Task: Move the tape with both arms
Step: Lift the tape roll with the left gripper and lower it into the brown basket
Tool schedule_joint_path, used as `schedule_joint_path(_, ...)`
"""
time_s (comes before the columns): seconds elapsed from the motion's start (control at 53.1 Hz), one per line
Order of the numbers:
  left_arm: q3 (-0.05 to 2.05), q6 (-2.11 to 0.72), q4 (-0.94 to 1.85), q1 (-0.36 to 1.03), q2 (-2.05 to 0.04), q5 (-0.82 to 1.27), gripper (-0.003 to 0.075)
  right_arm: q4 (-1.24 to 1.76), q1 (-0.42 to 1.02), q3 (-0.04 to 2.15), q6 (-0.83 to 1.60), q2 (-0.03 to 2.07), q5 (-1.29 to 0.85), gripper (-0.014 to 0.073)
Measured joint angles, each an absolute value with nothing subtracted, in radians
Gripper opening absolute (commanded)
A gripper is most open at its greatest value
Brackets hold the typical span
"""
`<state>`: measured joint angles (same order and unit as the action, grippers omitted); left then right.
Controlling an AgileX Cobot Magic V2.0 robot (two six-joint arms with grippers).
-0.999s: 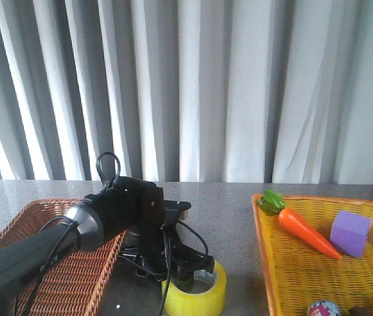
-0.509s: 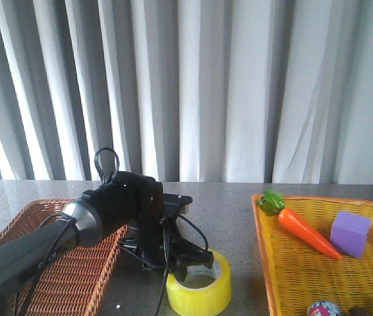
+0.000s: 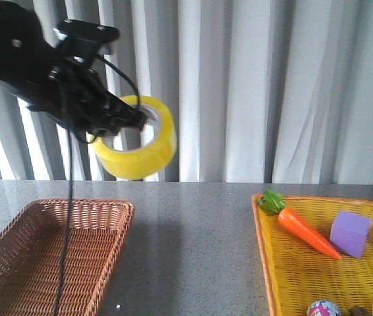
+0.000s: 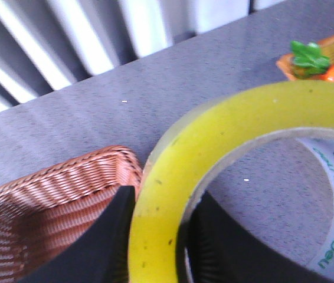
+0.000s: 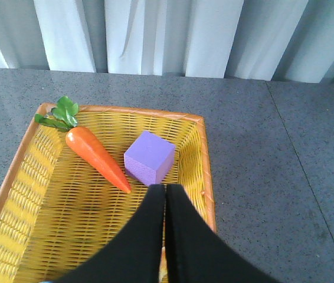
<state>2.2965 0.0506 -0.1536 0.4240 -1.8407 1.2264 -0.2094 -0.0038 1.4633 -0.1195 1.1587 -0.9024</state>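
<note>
The yellow tape roll, held high above the table now, will be let go by my left gripper around the middle of the brown wicker basket (image 3: 59, 270).
My left gripper (image 3: 117, 120) is shut on the wall of the yellow tape roll (image 3: 136, 141) and holds it high above the table, in front of the curtain. In the left wrist view the roll (image 4: 226, 141) fills the lower right of the frame, with one black finger (image 4: 99, 242) outside the wall and the other inside the white printed core. My right gripper (image 5: 165, 191) is shut and empty, above the yellow basket (image 5: 205, 177). The right arm does not show in the front view.
A brown wicker basket (image 3: 111, 247) lies at the left on the grey table. The yellow basket (image 3: 260, 240) at the right holds a carrot (image 3: 307, 232), a purple block (image 3: 350, 233) and a small colourful ball (image 3: 323, 308).
My left gripper has closed on the tape roll, lifted it from the table beside the brown basket and carried it up and to the left.
</note>
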Motion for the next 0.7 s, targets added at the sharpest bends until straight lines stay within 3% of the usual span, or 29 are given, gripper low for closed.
schedule_joint_path(0.32,1.961,0.068,-0.175,0.124,-1.671,1.149,-0.0006,-0.209,-0.004,1.463,-0.12,1.159,-0.902,-0.0008)
schedule_joint_path(0.49,1.845,0.068,-0.118,0.08,-1.724,1.051,-0.0006,-0.209,-0.004,1.463,-0.12,1.159,-0.902,-0.0008)
schedule_joint_path(0.697,1.829,0.07,-0.039,0.061,-1.9,1.075,-0.0004,-0.209,-0.004,1.463,-0.12,1.159,-0.904,-0.0008)
